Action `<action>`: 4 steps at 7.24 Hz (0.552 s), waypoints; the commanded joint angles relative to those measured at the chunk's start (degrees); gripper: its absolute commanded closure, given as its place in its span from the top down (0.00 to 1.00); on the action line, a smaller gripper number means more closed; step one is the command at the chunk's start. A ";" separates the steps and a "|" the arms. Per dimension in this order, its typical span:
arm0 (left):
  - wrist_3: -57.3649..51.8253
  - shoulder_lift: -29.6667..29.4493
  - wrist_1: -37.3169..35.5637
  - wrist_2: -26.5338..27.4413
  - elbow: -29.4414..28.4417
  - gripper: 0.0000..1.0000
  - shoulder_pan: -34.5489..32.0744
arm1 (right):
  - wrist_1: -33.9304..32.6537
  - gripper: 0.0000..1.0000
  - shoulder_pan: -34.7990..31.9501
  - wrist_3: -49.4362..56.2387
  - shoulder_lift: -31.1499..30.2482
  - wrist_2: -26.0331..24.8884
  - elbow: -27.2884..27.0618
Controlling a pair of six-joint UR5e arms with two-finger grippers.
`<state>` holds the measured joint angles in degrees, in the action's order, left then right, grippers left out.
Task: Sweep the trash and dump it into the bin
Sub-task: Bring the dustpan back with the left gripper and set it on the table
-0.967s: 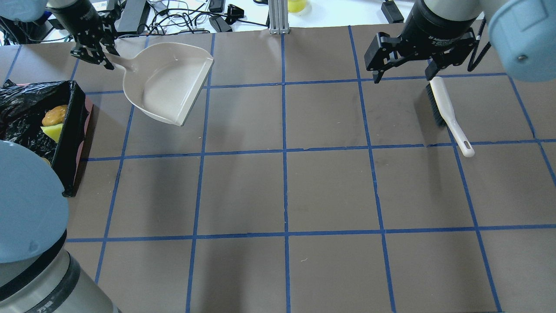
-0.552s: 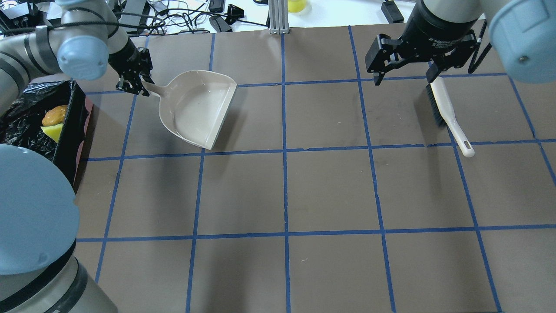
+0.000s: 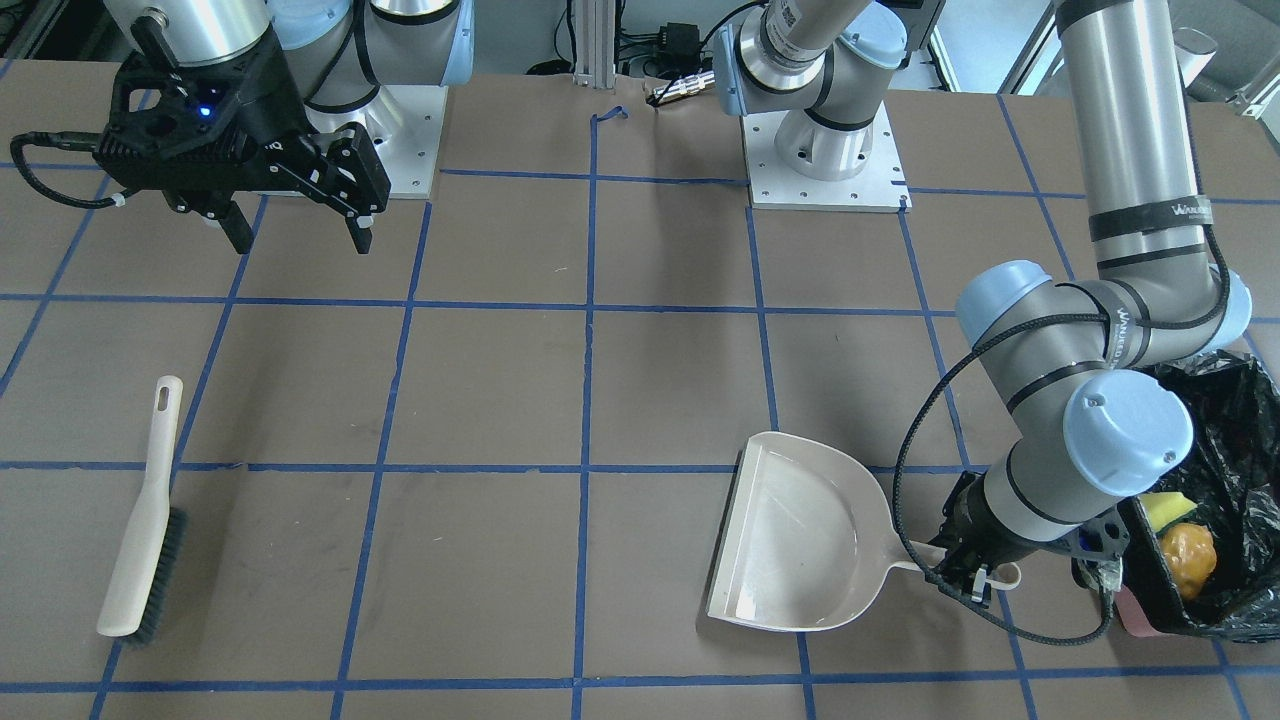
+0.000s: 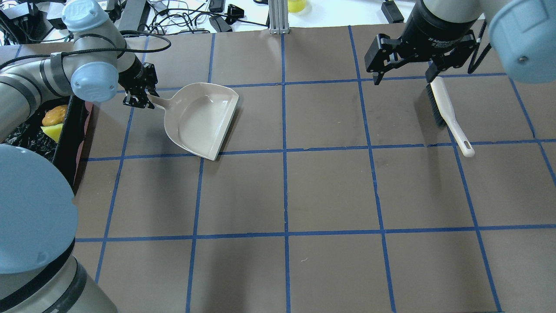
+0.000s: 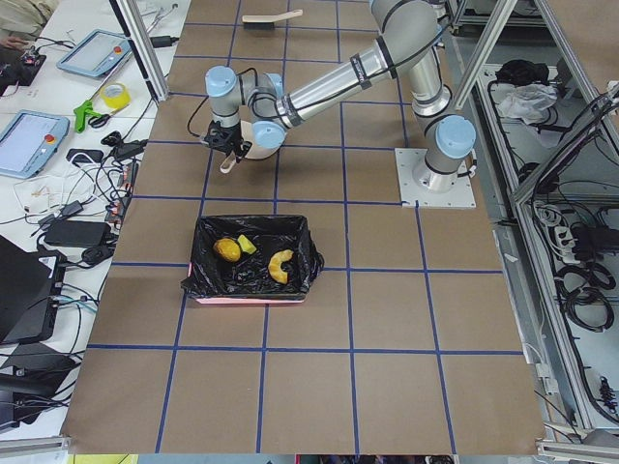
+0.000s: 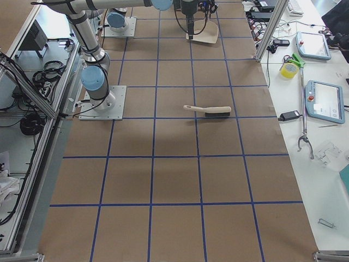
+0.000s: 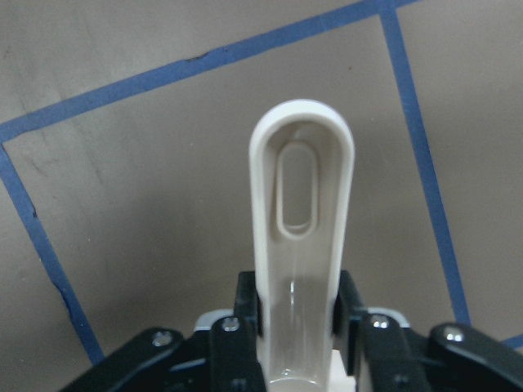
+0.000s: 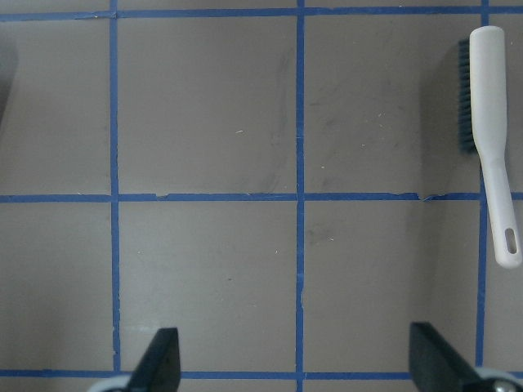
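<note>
The beige dustpan will go down from my left gripper onto the brown table [image 3: 828, 588] near the black-lined bin, across the blue tape.
The three trash pieces lie inside the bin [image 5: 247, 295]: the golden-brown lump [image 5: 226, 250], the yellow-green sponge [image 5: 248, 245] and the orange croissant-like piece [image 5: 280, 266]. The bin [image 4: 71, 130] is black-lined and stands on the table's left side, well in from the edge. My left gripper [image 4: 141, 98] is shut on the handle [image 7: 302, 245] of the empty beige dustpan [image 4: 204, 117], which sits low on the table just right of the bin. My right gripper [image 4: 403, 79] is open and empty, hovering high above the table, to the left of the brush [image 4: 447, 115].
The brush [image 3: 140, 560] lies flat on the table's right side, handle pointing toward the robot. Cables and devices lie beyond the far table edge [image 4: 186, 19]. Blue tape lines grid the brown table [image 4: 330, 191].
My left arm has carried the dustpan from the far left back corner toward the right and nearer, down to the table. The right gripper and brush have not moved.
</note>
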<state>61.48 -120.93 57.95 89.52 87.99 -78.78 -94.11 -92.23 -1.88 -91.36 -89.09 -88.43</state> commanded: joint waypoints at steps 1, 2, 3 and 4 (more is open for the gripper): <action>-0.05 -0.54 -0.03 -0.04 -1.14 0.00 0.12 | -0.02 1.00 0.03 0.04 0.04 0.06 -0.07; 0.04 -0.80 0.15 0.13 -1.94 0.00 0.12 | -0.11 1.00 0.03 -0.05 0.04 -0.03 -0.07; 0.04 -1.67 0.06 0.04 -2.73 0.00 0.20 | -0.11 1.00 0.03 0.04 0.04 0.06 -0.07; 0.74 -2.29 0.24 0.04 -3.52 0.00 0.21 | -0.11 1.00 0.03 0.04 0.04 0.06 -0.07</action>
<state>61.70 -122.43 58.06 89.58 85.44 -78.61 -94.21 -92.20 -1.87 -91.32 -89.06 -88.50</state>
